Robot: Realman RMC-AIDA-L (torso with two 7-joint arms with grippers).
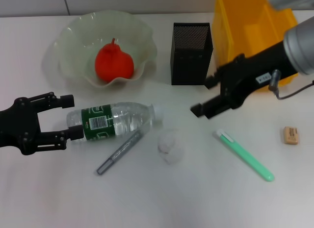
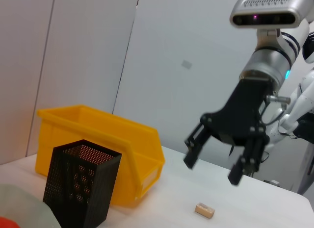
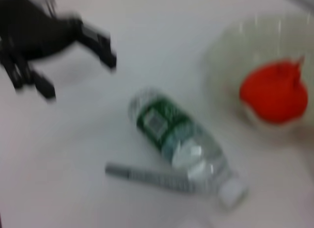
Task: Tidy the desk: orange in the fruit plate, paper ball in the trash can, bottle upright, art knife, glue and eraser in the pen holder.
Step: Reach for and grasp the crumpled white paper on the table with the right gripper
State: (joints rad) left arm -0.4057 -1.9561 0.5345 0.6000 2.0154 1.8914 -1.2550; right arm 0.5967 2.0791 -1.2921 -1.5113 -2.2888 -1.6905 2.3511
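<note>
The middle of the paper ball (image 1: 170, 145) near the bottle's cap is next, and my right gripper needs to go there and close.
The clear bottle (image 1: 117, 120) with a green label lies on its side. My left gripper (image 1: 72, 116) is open, its fingertips in the air, clear of the bottle. A grey art knife (image 1: 120, 152) lies against the bottle, and a paper ball (image 1: 169, 147) sits beside it. The green glue (image 1: 244, 154) and the tan eraser (image 1: 291, 135) lie to the right. My right gripper (image 1: 203, 96) hangs open and empty near the black mesh pen holder (image 1: 191, 52). The orange (image 1: 114, 63) rests in the fruit plate (image 1: 73, 37). The yellow trash can (image 1: 250, 32) stands at the back right.
The left wrist view shows the right gripper (image 2: 212, 170) above the table, with the eraser (image 2: 204, 210) below it and the pen holder (image 2: 81, 181) in front of the trash can (image 2: 98, 144). The right wrist view shows the bottle (image 3: 181, 144), art knife (image 3: 147, 175) and left gripper (image 3: 79, 75).
</note>
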